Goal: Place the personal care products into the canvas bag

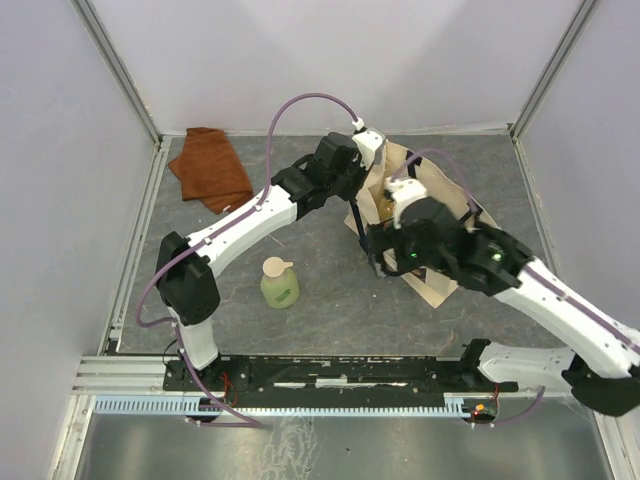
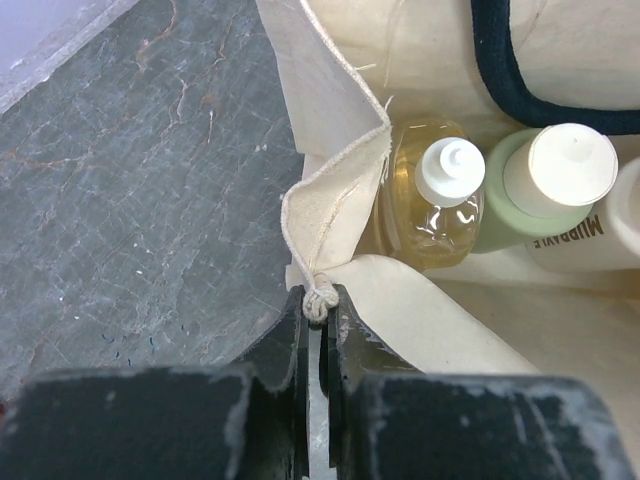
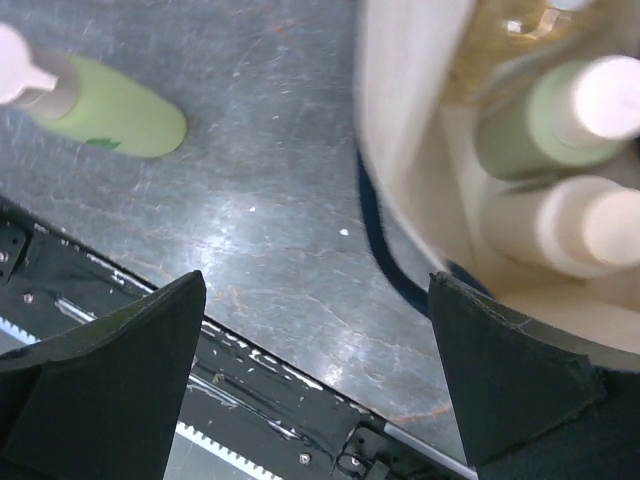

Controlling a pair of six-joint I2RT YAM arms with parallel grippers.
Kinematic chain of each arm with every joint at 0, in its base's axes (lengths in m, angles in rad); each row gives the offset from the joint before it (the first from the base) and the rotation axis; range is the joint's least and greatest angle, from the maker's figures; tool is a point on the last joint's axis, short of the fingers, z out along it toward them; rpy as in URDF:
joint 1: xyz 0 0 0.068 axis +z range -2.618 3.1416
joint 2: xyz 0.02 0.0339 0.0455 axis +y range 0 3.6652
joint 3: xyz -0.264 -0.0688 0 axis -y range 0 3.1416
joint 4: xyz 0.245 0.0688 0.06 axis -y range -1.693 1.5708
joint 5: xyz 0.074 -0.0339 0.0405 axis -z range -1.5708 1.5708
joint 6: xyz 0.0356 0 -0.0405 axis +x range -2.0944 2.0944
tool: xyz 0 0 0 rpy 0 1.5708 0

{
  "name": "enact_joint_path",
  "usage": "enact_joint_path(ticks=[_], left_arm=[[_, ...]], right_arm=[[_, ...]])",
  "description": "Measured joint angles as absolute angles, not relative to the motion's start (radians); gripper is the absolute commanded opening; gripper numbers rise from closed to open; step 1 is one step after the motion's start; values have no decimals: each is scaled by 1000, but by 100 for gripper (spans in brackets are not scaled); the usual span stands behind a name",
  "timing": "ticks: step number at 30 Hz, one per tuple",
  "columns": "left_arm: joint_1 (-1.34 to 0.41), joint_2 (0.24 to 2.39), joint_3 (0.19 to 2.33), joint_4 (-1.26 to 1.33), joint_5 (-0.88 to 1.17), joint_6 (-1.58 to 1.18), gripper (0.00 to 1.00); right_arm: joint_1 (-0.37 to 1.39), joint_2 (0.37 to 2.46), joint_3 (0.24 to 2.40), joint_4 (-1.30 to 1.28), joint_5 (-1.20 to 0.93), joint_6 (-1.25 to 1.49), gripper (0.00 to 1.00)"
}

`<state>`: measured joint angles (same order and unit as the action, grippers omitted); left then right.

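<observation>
Next, I close my right gripper on the neck [image 1: 277, 275] [image 3: 62, 88] of the spout-capped bottle, just below the cream spout cap that sits on it.
The cream canvas bag [image 1: 396, 166] stands at the table's middle right, and my left gripper [image 2: 317, 302] is shut on a corner of its rim [image 2: 330, 190]. Inside the bag stand a clear amber bottle [image 2: 430, 200], a pale green cream-capped bottle [image 2: 545, 180] and a cream-white bottle [image 2: 625, 235]. A pale green bottle with a cream spout cap [image 1: 280, 283] stands upright on the table to the left of the bag. My right gripper [image 3: 320, 300] hangs open and empty above the table just in front of the bag [image 3: 400, 120], and the spout-capped bottle [image 3: 110, 115] stands beyond it to the left.
A rust-brown folded cloth [image 1: 210, 168] lies at the back left. The bag's navy handle [image 3: 375, 240] trails on the table under its near side. The black base rail [image 3: 250, 380] runs along the near edge. Walls close in the table on the left, back and right.
</observation>
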<state>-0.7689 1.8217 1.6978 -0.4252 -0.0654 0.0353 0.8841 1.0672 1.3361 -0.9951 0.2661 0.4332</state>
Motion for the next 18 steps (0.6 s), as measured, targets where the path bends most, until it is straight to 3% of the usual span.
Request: enact_joint_path(ticks=[8, 18], left_arm=[[-765, 1829, 1727, -471, -59, 39, 3], [-756, 1856, 1814, -582, -38, 43, 3]], right_arm=[[1160, 1238, 1261, -753, 376, 425, 100], [1278, 1404, 1106, -377, 426, 379, 100]])
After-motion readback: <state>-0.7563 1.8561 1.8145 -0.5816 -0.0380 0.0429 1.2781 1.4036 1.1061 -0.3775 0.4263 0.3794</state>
